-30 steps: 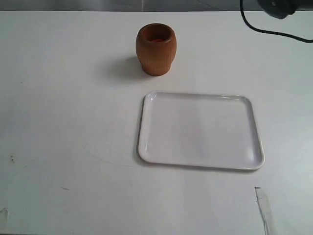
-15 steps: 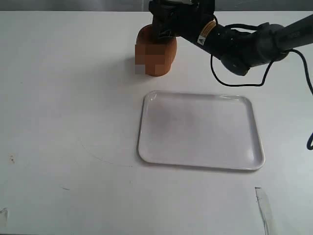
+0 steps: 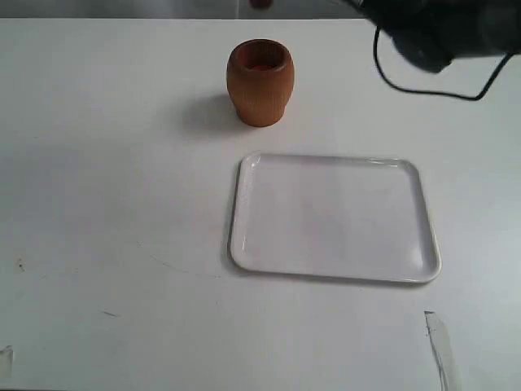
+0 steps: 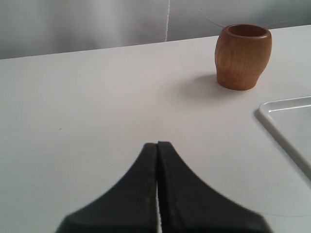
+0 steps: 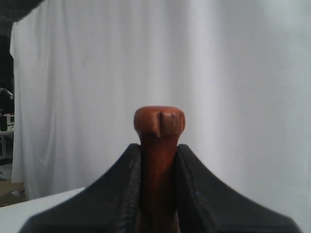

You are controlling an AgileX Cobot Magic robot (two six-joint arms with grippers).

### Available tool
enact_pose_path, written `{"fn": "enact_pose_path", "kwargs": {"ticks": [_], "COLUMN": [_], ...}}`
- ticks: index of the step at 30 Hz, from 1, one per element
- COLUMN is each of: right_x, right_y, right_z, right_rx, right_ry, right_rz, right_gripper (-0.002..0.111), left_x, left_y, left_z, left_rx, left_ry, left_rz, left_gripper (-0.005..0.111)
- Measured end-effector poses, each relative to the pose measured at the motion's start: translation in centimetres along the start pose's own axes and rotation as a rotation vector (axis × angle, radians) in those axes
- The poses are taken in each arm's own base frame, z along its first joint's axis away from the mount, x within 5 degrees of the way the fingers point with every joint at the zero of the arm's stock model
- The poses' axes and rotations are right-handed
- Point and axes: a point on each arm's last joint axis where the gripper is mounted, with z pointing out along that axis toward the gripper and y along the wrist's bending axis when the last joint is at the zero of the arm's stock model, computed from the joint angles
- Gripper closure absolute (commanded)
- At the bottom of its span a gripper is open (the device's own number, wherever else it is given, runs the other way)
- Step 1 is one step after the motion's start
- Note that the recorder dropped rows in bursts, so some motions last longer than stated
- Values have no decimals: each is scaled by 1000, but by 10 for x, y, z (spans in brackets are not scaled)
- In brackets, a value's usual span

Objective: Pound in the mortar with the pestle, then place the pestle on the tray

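The robot's right gripper should release the pestle on the white tray, off the tray's middle [image 3: 374,215] toward the piece of tape.
The barrel-shaped brown mortar [image 3: 259,81] stands upright on the white table, beyond the white tray [image 3: 334,216], which holds nothing. The right wrist view shows my right gripper [image 5: 159,150] shut on the neck of the dark reddish pestle [image 5: 159,124]. Its knob pokes out past the fingertips against a white curtain. In the exterior view the right arm [image 3: 440,28] is a dark blur at the top right, away from the mortar. A small reddish spot [image 3: 260,4] shows at the top edge above the mortar. My left gripper [image 4: 157,145] is shut and holds nothing, low over the table, well short of the mortar [image 4: 243,56].
A black cable [image 3: 423,85] loops down from the right arm onto the table behind the tray. The tray's corner [image 4: 286,126] reaches into the left wrist view. A strip of tape [image 3: 437,338] lies near the table's front right edge.
A second ago the right arm showed only at the top right corner. It has since come down and further into view, and the mortar stands uncovered.
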Motion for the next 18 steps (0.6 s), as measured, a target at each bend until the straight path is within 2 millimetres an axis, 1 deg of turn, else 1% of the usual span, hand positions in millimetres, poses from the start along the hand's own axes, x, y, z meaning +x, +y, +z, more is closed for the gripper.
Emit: {"fn": "enact_pose_path", "kwargs": {"ticks": [2,3,5,7,9,11,13,18], "right_x": [-42,-59,-83,-98,-103,-99,-91,-62], "right_y": [11,17,28,37,41,41,41,46], "right_z": [1,-1,-5,-13,-21,-27,-32,-49], "right_rx": [-42,-64,-100,-132,-137,-130,-107,-111], "right_ry": [0,25,113,243,369,493,564,679], "right_rz": [-97,-148,-222,-279,-292,-282,-188,-77], "right_gripper": [108,108,108,108,108,108,108,108], "left_x": [0,0,0,0,0,0,0,0], "left_y": [0,0,0,0,0,0,0,0], "left_z": [0,0,0,0,0,0,0,0], "left_rx": [0,0,0,0,0,0,0,0], "left_ry": [0,0,0,0,0,0,0,0], "left_rz": [0,0,0,0,0,0,0,0], "left_gripper": [107,107,107,107,107,107,107,107]}}
